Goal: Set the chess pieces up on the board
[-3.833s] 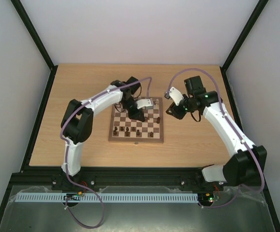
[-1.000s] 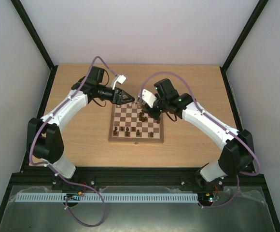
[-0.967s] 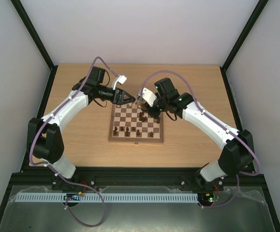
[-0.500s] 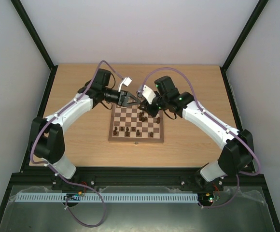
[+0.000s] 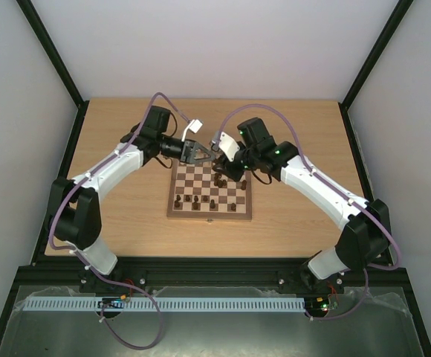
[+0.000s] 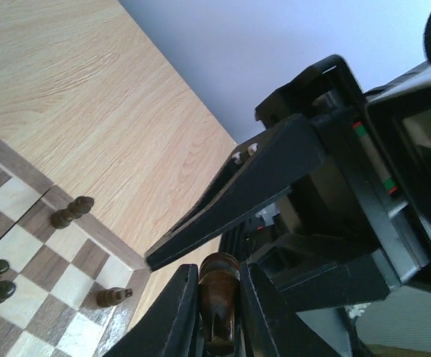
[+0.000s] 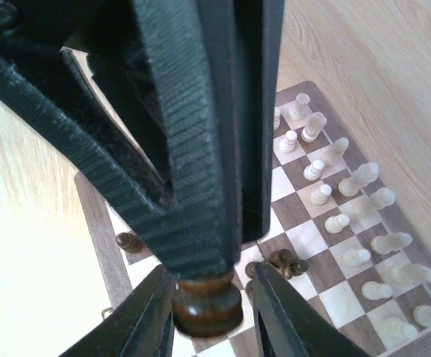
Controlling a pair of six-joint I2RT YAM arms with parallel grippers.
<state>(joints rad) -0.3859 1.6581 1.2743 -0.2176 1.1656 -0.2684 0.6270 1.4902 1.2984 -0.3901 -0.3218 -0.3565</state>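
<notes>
Next, I let go of the dark brown piece with my left gripper on the near-row square (image 5: 186, 207) next to the dark corner piece.
The board (image 5: 209, 214) lies mid-table with dark chess pieces (image 5: 201, 198) scattered on it. My two grippers meet tip to tip just above its far edge. My left gripper (image 5: 203, 152) is shut on a dark brown piece (image 6: 219, 297), held sideways with its base outward. My right gripper (image 5: 217, 158) is open, its fingers (image 7: 152, 312) either side of that piece's base (image 7: 204, 312), with a small gap on one side. The left gripper's ribbed fingers (image 7: 193, 149) fill the right wrist view. Pale pieces (image 7: 349, 216) stand in two rows on the board.
Loose dark pieces stand near the board's near edge (image 6: 70, 212) (image 6: 111, 296), and a small cluster (image 7: 279, 262) sits under the grippers. Bare wooden table (image 5: 126, 216) surrounds the board. Black frame rails (image 5: 59, 178) bound the table.
Early on my left gripper was over the board's middle and the right arm off to the side. In the last second the left gripper moved right to meet the right gripper at the far edge.
</notes>
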